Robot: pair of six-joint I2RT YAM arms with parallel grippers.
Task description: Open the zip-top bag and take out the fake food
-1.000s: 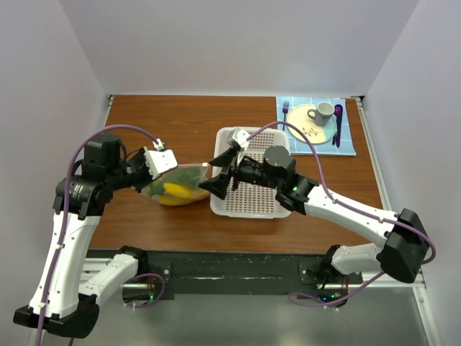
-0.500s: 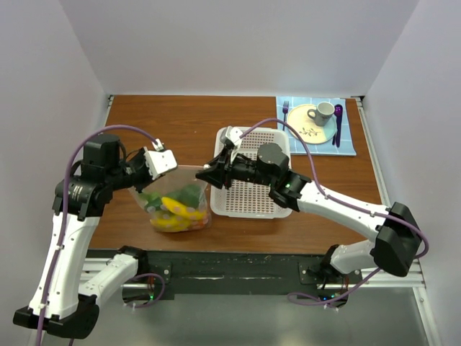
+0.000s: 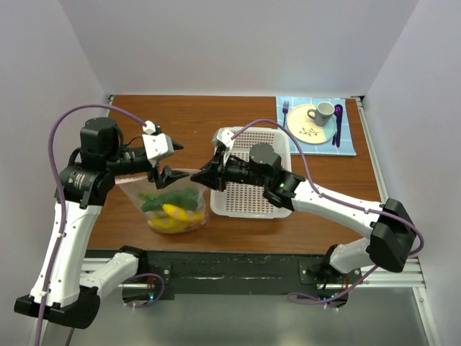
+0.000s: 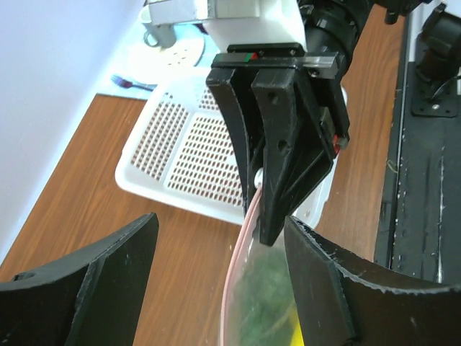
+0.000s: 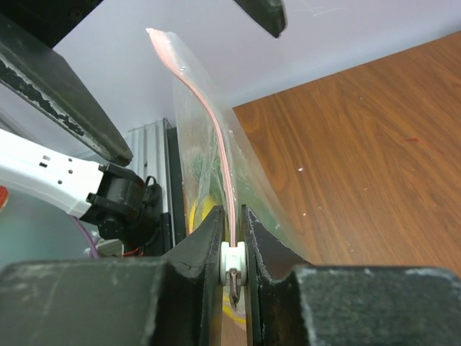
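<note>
The white slider is covered by my right gripper, so my left gripper will hold the bag's zip while my right gripper takes the bag's corner (image 5: 234, 293) beyond the slider.
The clear zip-top bag (image 3: 170, 205) hangs upright by its right top corner, its bottom down on the table. Inside it lies the fake food (image 3: 173, 209): yellow bananas and green pieces. My right gripper (image 3: 207, 177) is shut on the white slider (image 5: 234, 261) at the end of the pinkish zip strip (image 5: 216, 133). My left gripper (image 3: 168, 161) stands open just above the bag's mouth, touching nothing. In the left wrist view the bag (image 4: 270, 303) runs between my left fingers (image 4: 94, 281), closer to the right one, with the right gripper (image 4: 277, 216) pinching it ahead.
A white perforated basket (image 3: 270, 205) sits under the right arm, right of the bag. At the back right a blue mat holds a cream plate (image 3: 306, 130), a grey mug (image 3: 322, 112), a fork and a purple spoon. Bare wood lies behind the bag.
My left gripper let go of the bag, opened and lifted slightly. My right gripper moved left and shut on the slider. The bag swung down and now hangs upright.
</note>
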